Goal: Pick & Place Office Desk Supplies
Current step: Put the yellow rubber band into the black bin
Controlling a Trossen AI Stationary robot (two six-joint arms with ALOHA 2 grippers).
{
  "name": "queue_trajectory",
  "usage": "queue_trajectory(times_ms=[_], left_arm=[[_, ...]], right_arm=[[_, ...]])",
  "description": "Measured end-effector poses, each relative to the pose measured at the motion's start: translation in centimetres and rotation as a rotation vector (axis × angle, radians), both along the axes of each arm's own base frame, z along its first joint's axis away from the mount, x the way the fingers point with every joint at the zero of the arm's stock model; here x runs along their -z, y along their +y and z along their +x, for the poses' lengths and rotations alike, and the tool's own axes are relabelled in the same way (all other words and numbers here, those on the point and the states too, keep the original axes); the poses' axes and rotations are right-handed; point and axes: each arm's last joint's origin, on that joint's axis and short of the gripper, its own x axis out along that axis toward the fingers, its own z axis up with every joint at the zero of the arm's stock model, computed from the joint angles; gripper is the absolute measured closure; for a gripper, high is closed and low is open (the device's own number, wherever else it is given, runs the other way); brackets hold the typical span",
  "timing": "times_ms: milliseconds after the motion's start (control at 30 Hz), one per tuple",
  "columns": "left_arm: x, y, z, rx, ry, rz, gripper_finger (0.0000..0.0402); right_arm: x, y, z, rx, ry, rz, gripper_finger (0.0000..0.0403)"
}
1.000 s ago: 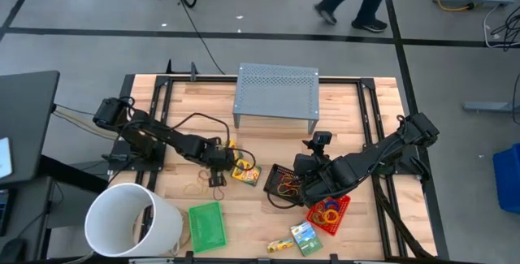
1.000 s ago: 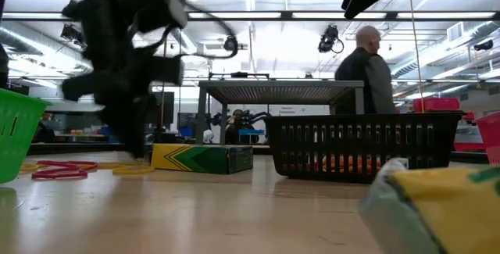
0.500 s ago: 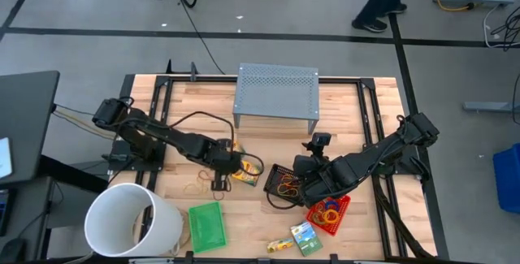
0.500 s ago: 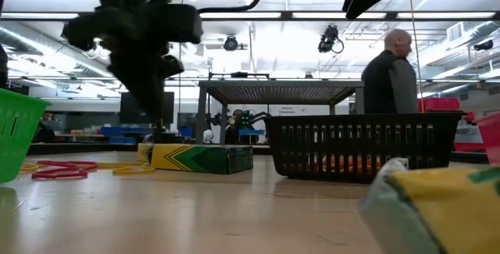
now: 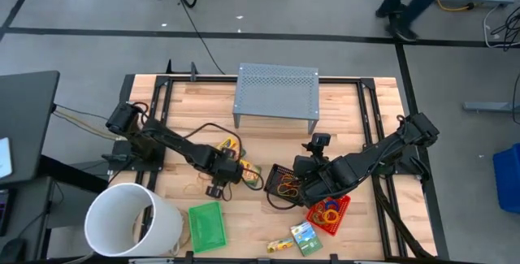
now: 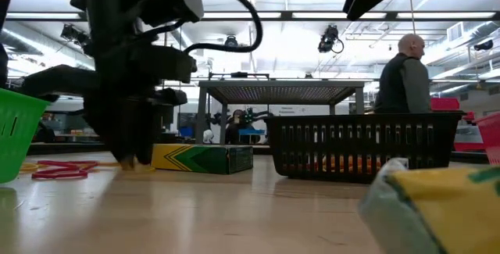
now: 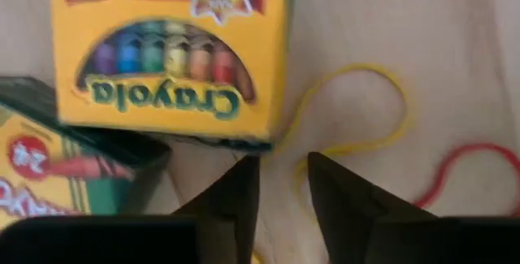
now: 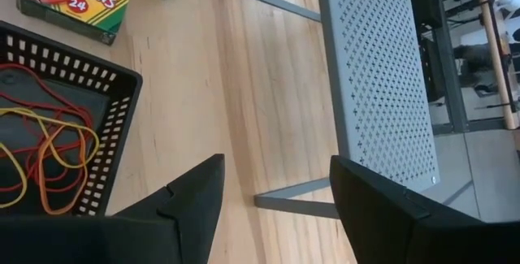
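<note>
My left gripper has the yellow rubber band lying at the edge of its narrow gap, so next I close it and pinch the rubber band's strand (image 7: 299,175) before I carry it to the black tray.
Two yellow-green crayon boxes (image 5: 245,171) lie flat on the wooden table, left of centre. In the left wrist view, one crayon box (image 7: 171,53) faces up beside a yellow rubber band (image 7: 357,110) and a red one (image 7: 475,166). My left gripper (image 7: 282,191) points down beside these boxes, tips close to the tabletop (image 6: 133,156), slightly open with part of the yellow rubber band showing in the gap. My right gripper (image 8: 276,207) hovers open above bare table between the grey stand and the black mesh tray (image 5: 284,184), which holds rubber bands. My left gripper comes from above with its fingertips (image 7: 325,187) next to the yellow rubber band's near end (image 7: 302,165). I cannot tell whether they touch the band.
The white bucket (image 5: 134,219) and green tray (image 5: 206,226) sit near left. A red tray (image 5: 329,211) holds coloured rings, with another crayon box (image 5: 305,235) and glue stick (image 5: 280,245) in front. The grey stand (image 5: 276,93) is at the far middle. A person walks beyond the table.
My left gripper has moved toward the table's near edge and a little right, sinking until its tips are close to the tabletop next to the crayon boxes, and its wrist has rolled. The right arm has kept still. The person has walked to the right.
</note>
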Motion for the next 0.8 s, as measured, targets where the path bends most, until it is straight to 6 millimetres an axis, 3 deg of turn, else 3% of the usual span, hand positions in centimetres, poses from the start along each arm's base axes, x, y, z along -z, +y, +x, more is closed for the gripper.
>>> queue_trajectory(times_ms=[167, 300, 433, 600, 800], left_arm=[[0.32, 0.05, 0.29, 0.02, -0.007, 0.025, 0.025], [0.36, 0.04, 0.31, 0.032, -0.009, 0.023, 0.0252], [0.41, 0.02, 0.33, 0.034, -0.008, 0.017, 0.029], [0.43, -0.09, 0.38, 0.06, -0.011, 0.016, 0.0384], [0.26, -0.28, 0.5, 0.059, -0.027, 0.054, 0.0397]], right_arm=[[0.0, 0.01, 0.01, -0.006, 0.005, -0.003, 0.0172], [0.0, 0.01, 0.02, -0.007, 0.005, -0.003, 0.0172], [0.01, 0.01, 0.02, -0.012, 0.009, -0.006, 0.0172], [0.0, 0.01, 0.02, -0.013, 0.009, -0.005, 0.0172], [0.0, 0.01, 0.02, -0.013, 0.009, -0.006, 0.0172]])
